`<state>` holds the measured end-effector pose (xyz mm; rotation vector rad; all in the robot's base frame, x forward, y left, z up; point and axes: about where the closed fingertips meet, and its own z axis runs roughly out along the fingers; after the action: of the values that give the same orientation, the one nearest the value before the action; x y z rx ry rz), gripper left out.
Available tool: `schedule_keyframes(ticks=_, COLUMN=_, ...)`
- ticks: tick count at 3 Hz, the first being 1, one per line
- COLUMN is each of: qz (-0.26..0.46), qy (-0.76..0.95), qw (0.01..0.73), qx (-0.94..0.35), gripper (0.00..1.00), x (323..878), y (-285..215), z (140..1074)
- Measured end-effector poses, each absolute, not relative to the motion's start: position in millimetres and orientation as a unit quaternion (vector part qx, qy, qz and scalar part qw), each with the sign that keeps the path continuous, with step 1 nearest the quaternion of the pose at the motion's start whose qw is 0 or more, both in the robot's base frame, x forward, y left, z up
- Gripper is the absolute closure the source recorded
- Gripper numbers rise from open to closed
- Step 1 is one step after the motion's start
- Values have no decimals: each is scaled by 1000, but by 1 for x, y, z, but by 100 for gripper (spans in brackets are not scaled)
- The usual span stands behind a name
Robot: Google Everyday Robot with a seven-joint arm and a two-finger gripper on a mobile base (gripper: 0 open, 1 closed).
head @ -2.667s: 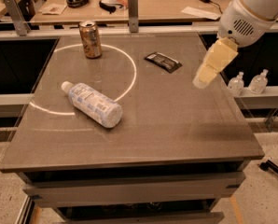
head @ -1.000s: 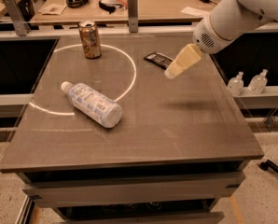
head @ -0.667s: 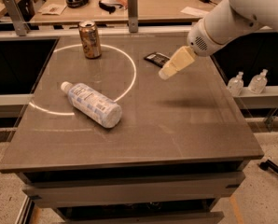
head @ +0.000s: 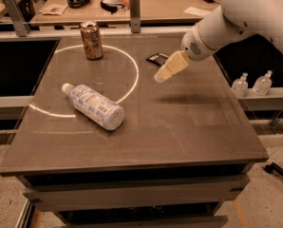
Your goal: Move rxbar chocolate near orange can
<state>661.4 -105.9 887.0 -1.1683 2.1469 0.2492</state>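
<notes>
My gripper should grab the rxbar chocolate's end (head: 167, 61) that is farther away from the orange can.
The rxbar chocolate (head: 157, 58) is a flat black bar lying on the table at the back, right of centre; my arm hides part of it. The orange can (head: 91, 40) stands upright at the back left, on the white circle line. My gripper (head: 160, 76) hangs above the table just in front of the bar, with its pale fingers pointing down and left. It holds nothing that I can see. The can is well to the left of the gripper.
A clear plastic bottle (head: 93, 106) with a white label lies on its side at the left middle of the dark table (head: 179, 127). Two small bottles (head: 250, 83) stand on a ledge to the right. A cluttered desk lies behind the table.
My gripper has moved left and slightly forward, from the table's right side to just in front of the bar, and now covers part of it. The can, bar and bottle have not moved.
</notes>
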Motion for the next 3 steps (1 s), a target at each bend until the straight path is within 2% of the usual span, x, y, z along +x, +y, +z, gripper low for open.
schedule_keyframes(ticks=3, qz=107, qy=802, qw=377, qx=-451, gripper=0, x=704, y=-112, z=877)
